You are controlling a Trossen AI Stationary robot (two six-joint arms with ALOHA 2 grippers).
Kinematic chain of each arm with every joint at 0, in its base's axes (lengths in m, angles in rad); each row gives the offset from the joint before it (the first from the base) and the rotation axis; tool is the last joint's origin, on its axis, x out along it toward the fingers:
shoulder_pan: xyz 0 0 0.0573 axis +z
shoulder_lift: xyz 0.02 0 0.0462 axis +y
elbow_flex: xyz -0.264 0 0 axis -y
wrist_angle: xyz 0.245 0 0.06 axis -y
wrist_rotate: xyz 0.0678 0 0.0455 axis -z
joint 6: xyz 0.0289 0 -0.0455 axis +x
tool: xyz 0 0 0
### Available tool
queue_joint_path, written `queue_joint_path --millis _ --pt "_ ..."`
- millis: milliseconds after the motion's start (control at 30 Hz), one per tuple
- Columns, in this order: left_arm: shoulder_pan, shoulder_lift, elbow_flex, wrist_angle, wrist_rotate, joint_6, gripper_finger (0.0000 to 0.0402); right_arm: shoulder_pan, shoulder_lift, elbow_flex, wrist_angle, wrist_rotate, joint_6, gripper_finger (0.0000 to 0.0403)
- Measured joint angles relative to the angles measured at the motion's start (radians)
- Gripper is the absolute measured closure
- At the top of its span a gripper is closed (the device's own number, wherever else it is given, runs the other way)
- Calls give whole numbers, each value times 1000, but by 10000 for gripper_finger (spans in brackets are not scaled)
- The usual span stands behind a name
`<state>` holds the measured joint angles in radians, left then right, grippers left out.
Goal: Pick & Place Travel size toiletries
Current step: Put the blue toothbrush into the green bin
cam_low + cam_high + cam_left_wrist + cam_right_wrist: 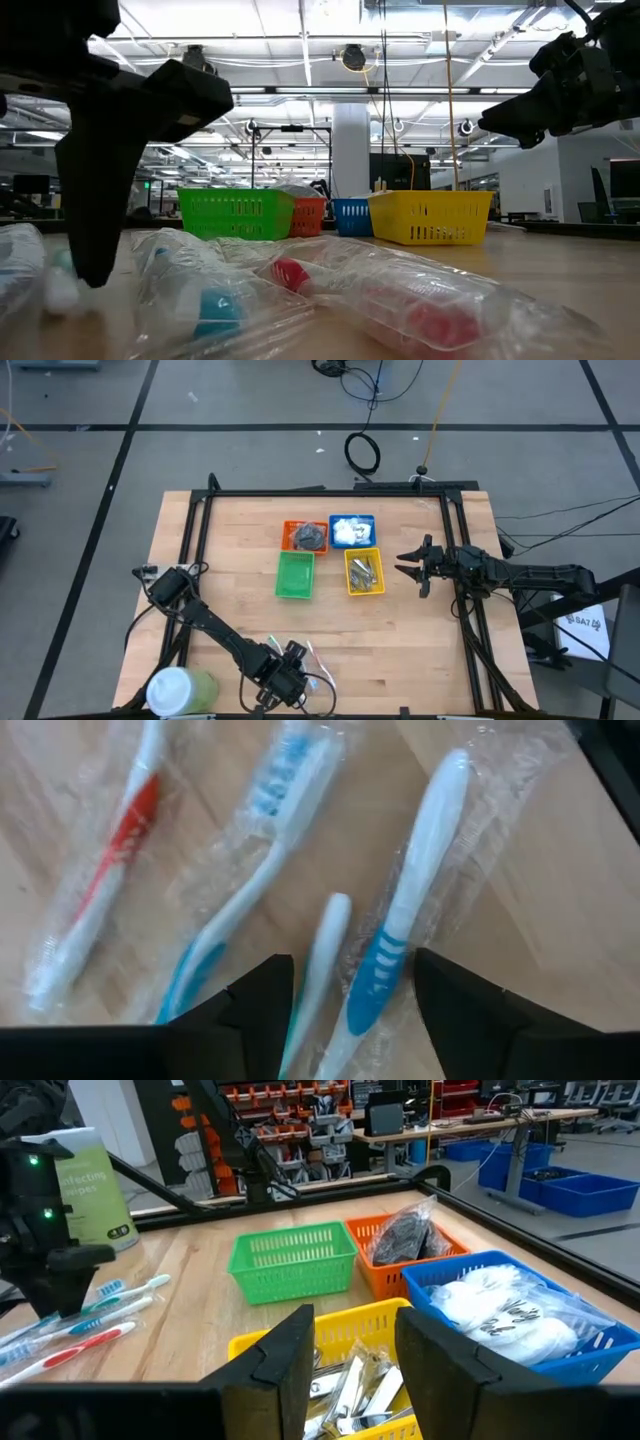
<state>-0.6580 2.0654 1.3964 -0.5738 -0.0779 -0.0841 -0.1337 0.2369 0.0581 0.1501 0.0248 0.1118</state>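
Next, my left gripper shifts over and closes around the white-and-blue toothbrush alone (380, 966), because the thinner toothbrush's handle is inside its fingers along with the white-and-blue toothbrush.
Several slim toothbrushes (265, 850) in clear wrappers lie flat on the wood near the table's near edge (318, 665). My left gripper (350, 1020) is open and low over them (288, 678). Its fingers stand on either side of a white-and-blue toothbrush (400, 935) and a thinner one (322, 955). My right gripper (365, 1360) is open and hovers in the air at the right of the yellow basket (364, 572), which holds silver clippers. White packets fill the blue basket (351, 530). A dark grey bundle in clear plastic sits in the orange basket (308, 537).
The green basket (295, 575) sits left of the yellow one, with nothing showing inside it. A big white-and-green tub (180, 688) lies at the near left corner beside my left arm. Bare wood stretches between the baskets and the toothbrushes. A black frame (200, 540) borders the table.
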Motion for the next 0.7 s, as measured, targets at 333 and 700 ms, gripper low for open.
queue_joint_path --millis 333,700 --pt "2 2 1 3 -22 24 248 0 0 0 2 0 0 273" --pt "10 4 2 -3 -120 -21 278 0 0 0 2 0 0 273"
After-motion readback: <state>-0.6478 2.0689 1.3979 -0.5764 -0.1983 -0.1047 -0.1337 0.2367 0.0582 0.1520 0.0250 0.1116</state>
